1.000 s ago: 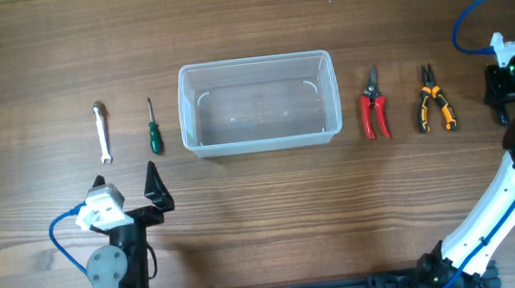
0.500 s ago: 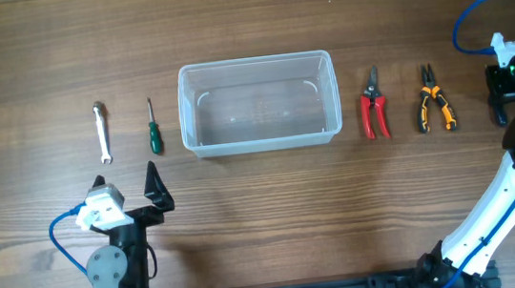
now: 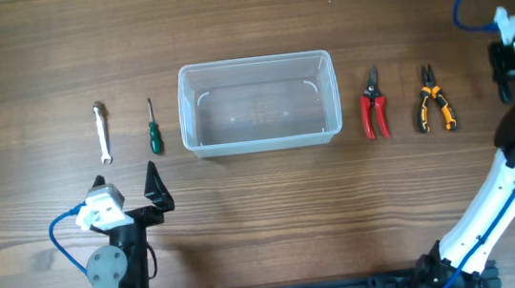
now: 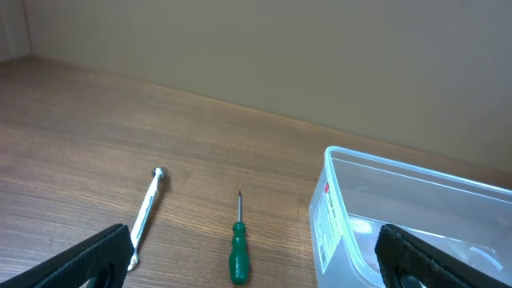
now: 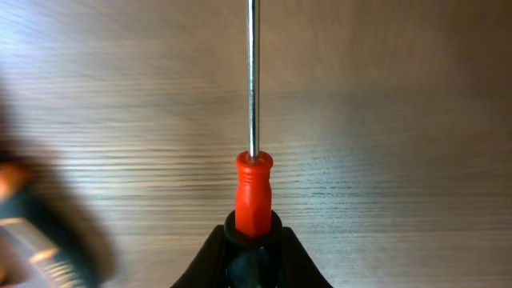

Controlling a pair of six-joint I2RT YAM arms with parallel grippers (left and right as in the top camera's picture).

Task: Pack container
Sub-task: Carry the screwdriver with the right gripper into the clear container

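Note:
My right gripper is to let go of the red screwdriver on the container's bottom, near its middle (image 3: 271, 112), toward the red-handled cutters.
The container (image 3: 255, 64) is a clear plastic tub at the table's middle, with nothing in it; the left wrist view shows its corner (image 4: 336, 210). My right gripper (image 5: 253, 244) is shut on the black-collared handle of a red screwdriver (image 5: 254, 188), whose steel shaft points away from the camera. In the overhead view the right gripper (image 3: 502, 75) hangs at the far right of the table. My left gripper (image 3: 128, 188) sits near the front left, open and holding nothing. Its fingers (image 4: 90, 262) frame a green screwdriver (image 4: 238, 252).
Left of the tub lie a silver wrench (image 3: 101, 132) and the green screwdriver (image 3: 153, 131). To its right lie red-handled cutters (image 3: 374, 108) and orange-and-black pliers (image 3: 433, 101). A blurred dark and orange shape (image 5: 28, 220) fills the lower left of the right wrist view.
The right gripper has closed on the red screwdriver and shifted toward the table's far edge with it. The left arm has not moved.

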